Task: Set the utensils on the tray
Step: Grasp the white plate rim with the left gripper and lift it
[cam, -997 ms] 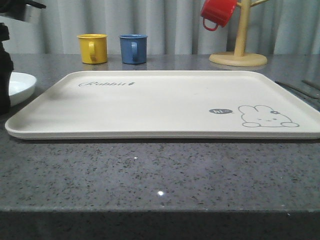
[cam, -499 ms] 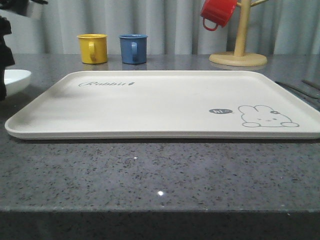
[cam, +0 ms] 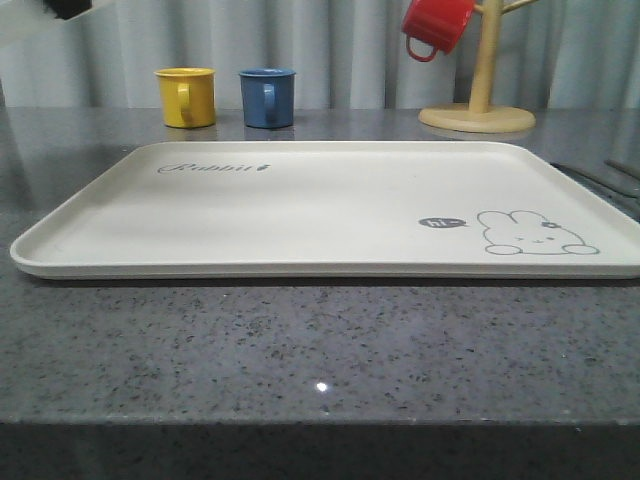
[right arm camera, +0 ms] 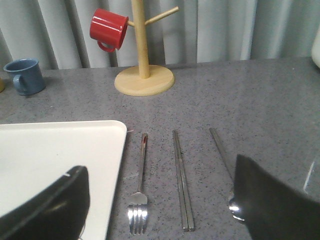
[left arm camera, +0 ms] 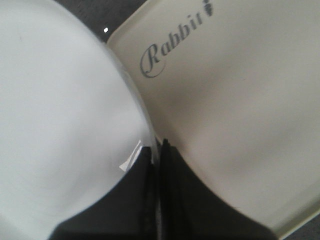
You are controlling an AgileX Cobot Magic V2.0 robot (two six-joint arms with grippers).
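Next, my left gripper lets go of the round white plate on the cream tray (cam: 214, 196) (left arm camera: 231, 88), just in front of the tray's "Rabbit" lettering.
The cream tray (cam: 300, 210) with its rabbit drawing lies in the middle of the grey counter. To its right on the counter lie the utensils side by side: a fork (right arm camera: 140, 190), a pair of chopsticks (right arm camera: 182, 180) and a spoon (right arm camera: 224, 152) whose bowl is partly hidden behind a finger. My right gripper (right arm camera: 160, 185) hovers open above them, one finger over the tray corner (right arm camera: 60, 150), the other over the spoon. My left gripper (left arm camera: 159, 148) is shut on the rim of a round white plate (left arm camera: 60, 110), held beside the tray's "Rabbit" corner (left arm camera: 240, 100).
A yellow mug (cam: 186, 96) and a blue mug (cam: 267, 97) stand behind the tray. At the back right is a wooden mug tree (cam: 478, 100) with a red mug (cam: 435, 25) hanging on it. A curtain closes off the back.
The left arm has risen out of the front view's left edge, and the white plate that sat on the counter there has gone up with it. Tray and mugs have not moved.
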